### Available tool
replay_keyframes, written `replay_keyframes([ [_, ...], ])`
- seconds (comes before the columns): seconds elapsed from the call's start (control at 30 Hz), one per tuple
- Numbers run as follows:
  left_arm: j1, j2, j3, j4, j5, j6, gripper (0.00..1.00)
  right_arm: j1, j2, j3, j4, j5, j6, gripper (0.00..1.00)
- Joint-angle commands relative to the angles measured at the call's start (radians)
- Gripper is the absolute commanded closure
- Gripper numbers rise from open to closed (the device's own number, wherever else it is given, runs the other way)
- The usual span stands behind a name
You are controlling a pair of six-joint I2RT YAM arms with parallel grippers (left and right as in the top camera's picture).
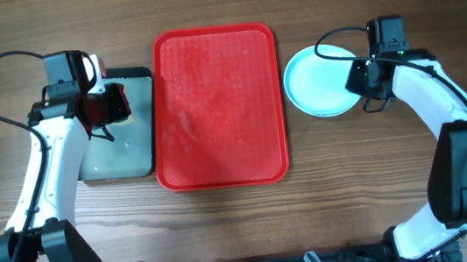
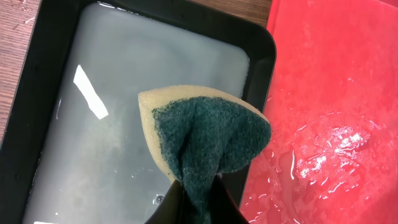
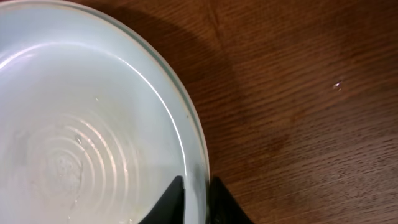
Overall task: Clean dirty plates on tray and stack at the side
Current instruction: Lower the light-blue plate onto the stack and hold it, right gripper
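The robot's left gripper needs to release the yellow-and-green sponge, now hanging over the pan, in the metal pan's cloudy water (image 1: 129, 120) (image 2: 165, 169), toward the side of the red tray.
The red tray (image 1: 217, 106) lies in the middle, wet, with no plate on it; its corner shows in the left wrist view (image 2: 336, 93). A pale turquoise plate (image 1: 320, 81) rests on the table right of the tray, a paler edge showing at its upper left. My right gripper (image 1: 360, 81) stands at its right rim, one finger inside the plate (image 3: 81, 124) and one outside (image 3: 196, 186); whether they still press the rim is unclear. My left gripper (image 1: 111, 105) is shut on a yellow-and-green sponge (image 2: 205, 134), hanging over the pan (image 2: 37, 93).
The black-rimmed metal pan (image 1: 122, 157) holds cloudy water left of the tray, almost touching it. Bare wooden table (image 3: 298, 93) lies right of the plate. The left arm's cable loops above the table's outer left side, the right arm's above the plate.
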Motion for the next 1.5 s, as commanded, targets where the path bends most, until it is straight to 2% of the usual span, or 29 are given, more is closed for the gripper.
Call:
replay_keyframes([
  [0.0, -0.001, 0.008, -0.002, -0.002, 0.015, 0.023, 0.93, 0.003, 0.025, -0.014, 0.005, -0.022, 0.002, 0.71],
  [0.23, -0.001, 0.008, -0.002, -0.003, 0.015, 0.023, 0.93, 0.002, 0.025, -0.003, 0.007, -0.083, -0.027, 0.54],
  [0.4, -0.001, 0.008, -0.002, -0.002, 0.014, 0.024, 0.93, 0.002, 0.024, 0.042, -0.006, -0.224, -0.109, 0.34],
  [0.6, -0.001, 0.010, -0.002, 0.014, 0.003, 0.050, 0.93, 0.002, 0.023, 0.135, -0.047, -0.277, -0.129, 0.28],
  [0.67, -0.001, 0.016, -0.002, 0.024, -0.001, 0.050, 0.93, 0.003, 0.023, 0.148, -0.037, -0.289, -0.127, 0.18],
  [0.73, -0.001, 0.032, -0.002, 0.035, 0.000, 0.050, 0.93, 0.003, 0.023, 0.148, -0.032, -0.288, -0.127, 0.02],
  [1.1, -0.001, 0.147, -0.002, 0.058, -0.002, 0.049, 0.92, 0.003, 0.023, 0.148, -0.032, -0.270, -0.129, 0.00],
  [1.47, -0.001, 0.180, -0.002, 0.073, -0.003, 0.049, 0.92, 0.003, 0.023, 0.148, -0.016, -0.274, -0.122, 0.00],
])
